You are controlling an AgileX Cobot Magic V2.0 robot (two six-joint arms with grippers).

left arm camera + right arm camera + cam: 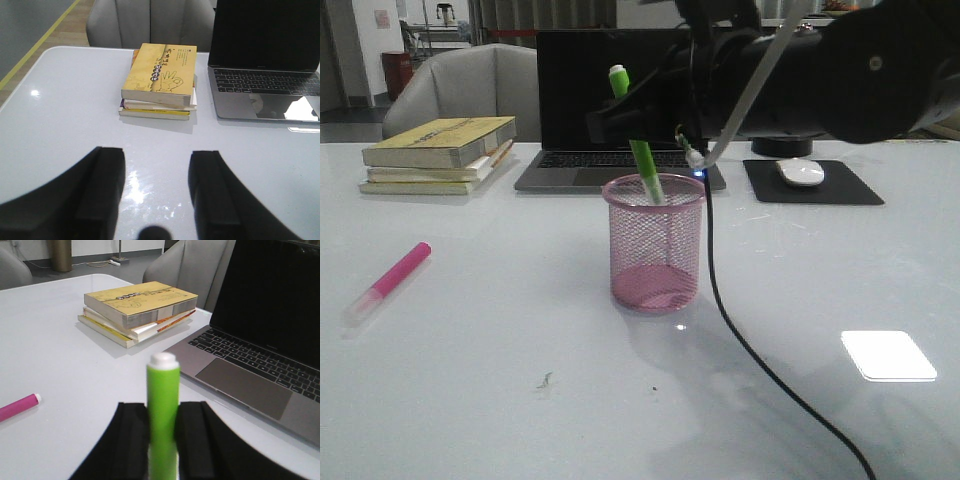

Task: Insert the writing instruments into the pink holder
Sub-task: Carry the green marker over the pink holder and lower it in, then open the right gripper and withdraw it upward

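Next, I close my left gripper on the solid pink end (414, 259) of the pink marker, the end closer to the stack of books.
The pink holder (655, 250) stands upright mid-table in the front view. The green marker (645, 165) leans to the left with its lower end inside the cup and its whitish end up. My right gripper (620, 118) is shut on the marker's upper part, above the rim. In the right wrist view the green marker (163, 385) is pinched between the two black fingers of the right gripper (162, 407). The pink marker (392, 280) lies flat on the table at the left, also seen as the pink marker (17, 407). My left gripper (156, 160) is open over bare table, holding nothing.
A stack of books (440, 150) sits at the back left, a laptop (590, 100) stands open behind the holder, and a mouse (802, 172) rests on a black pad at the back right. A black cable (740, 330) trails from the right arm across the table.
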